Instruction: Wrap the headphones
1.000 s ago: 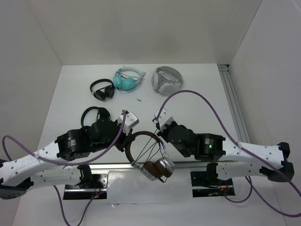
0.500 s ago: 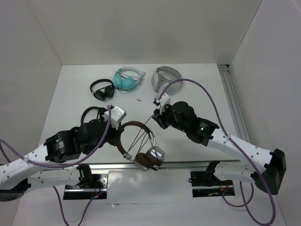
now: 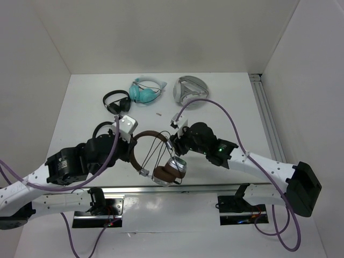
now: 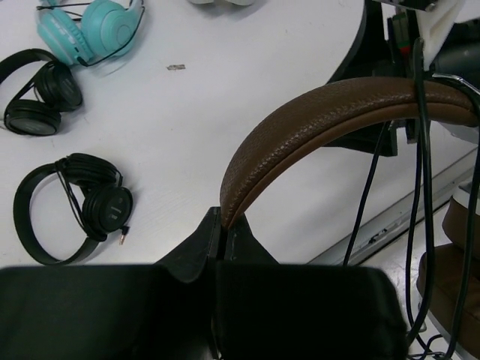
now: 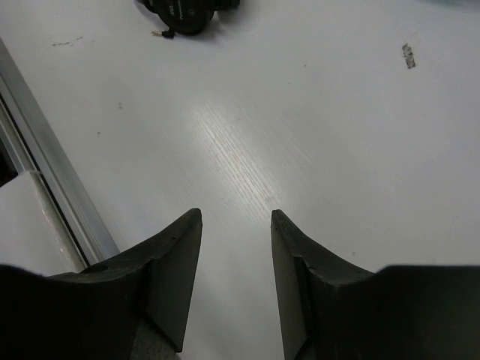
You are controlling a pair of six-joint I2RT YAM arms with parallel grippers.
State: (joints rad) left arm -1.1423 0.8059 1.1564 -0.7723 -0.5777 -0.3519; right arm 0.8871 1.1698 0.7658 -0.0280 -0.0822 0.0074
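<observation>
Next, my left gripper puts the brown headphones down on the bare table (image 3: 194,128) (image 4: 300,43) just in front of the grey pair.
The headphones have a brown headband (image 3: 146,137), brown pads and silver earcups (image 3: 170,171), and hang above the table's front edge. Their thin black cable (image 3: 159,152) runs in several strands across the band's arc. My left gripper (image 3: 132,151) is shut on the headband's middle; the left wrist view shows the band (image 4: 315,112) rising from the closed jaws (image 4: 225,225), with the cable (image 4: 424,187) hanging over its right side. My right gripper (image 3: 173,142) is next to the band's right side. In the right wrist view it (image 5: 236,217) is open and empty over bare table.
A black pair (image 3: 102,129) lies under my left arm and another black pair (image 3: 117,102) behind it. A teal pair (image 3: 145,91) and a grey pair (image 3: 189,90) lie at the back. A small scrap (image 3: 158,114) lies mid-table. Metal rails run along the front (image 3: 215,188) and right (image 3: 266,115).
My left gripper has carried the headphones up and left, farther over the table. My right arm has moved down and slightly left, opening its gripper beside the headband.
</observation>
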